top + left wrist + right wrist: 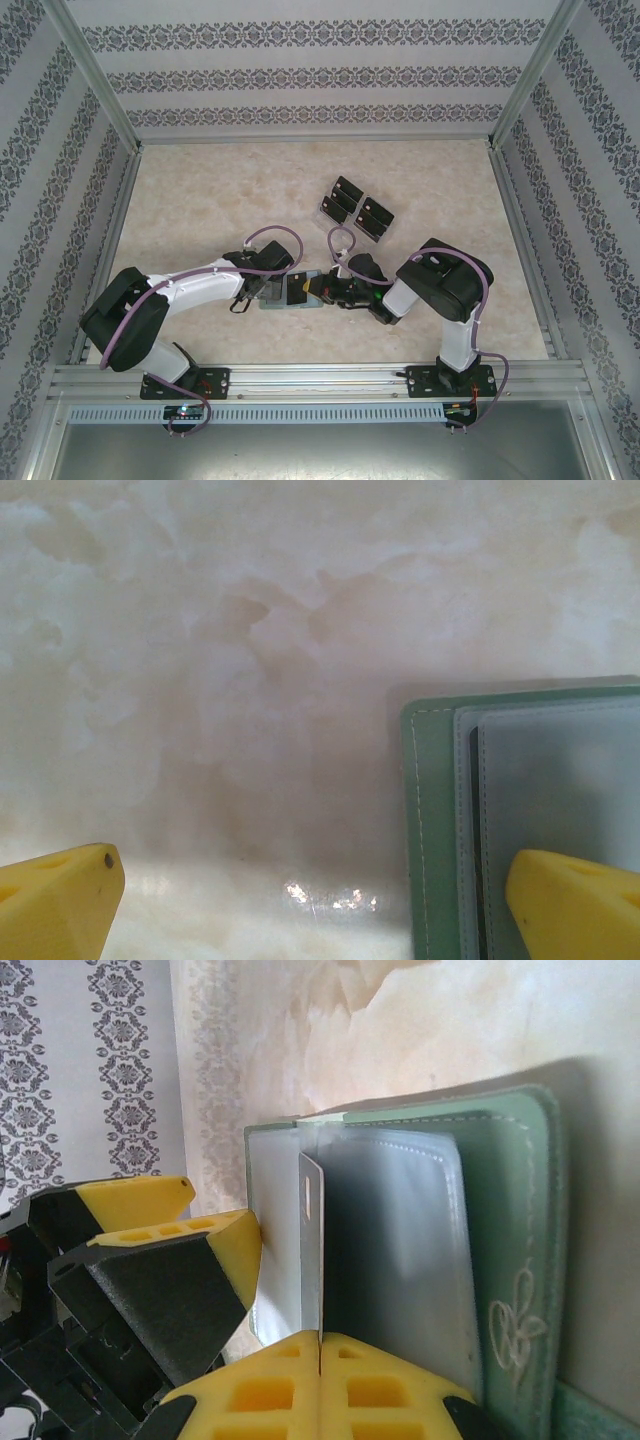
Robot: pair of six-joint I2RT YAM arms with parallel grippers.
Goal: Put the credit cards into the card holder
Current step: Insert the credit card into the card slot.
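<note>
I should let the thin credit card go from my right gripper at the middle fold of the open green card holder [289, 289] [304, 1255].
The green card holder [274, 302] lies open on the table between both grippers, its clear sleeves [400, 1250] showing. My right gripper [320, 1338] is shut on one thin credit card [312, 1240], seen edge-on and standing against the sleeves. From above, this card [297, 291] is a black patch over the holder, with the right gripper [326, 290] at its right. My left gripper [315, 910] is open, one yellow fingertip [575, 905] over the holder's edge [435, 820]. That left finger [235, 1245] touches the holder's left flap. The left gripper [266, 290] sits at the holder's left end.
Several more black credit cards [347, 192] stand in a clear tiered rack [372, 218] behind and to the right of the grippers. Patterned walls and metal rails [120, 215] enclose the marble-look table [200, 200].
</note>
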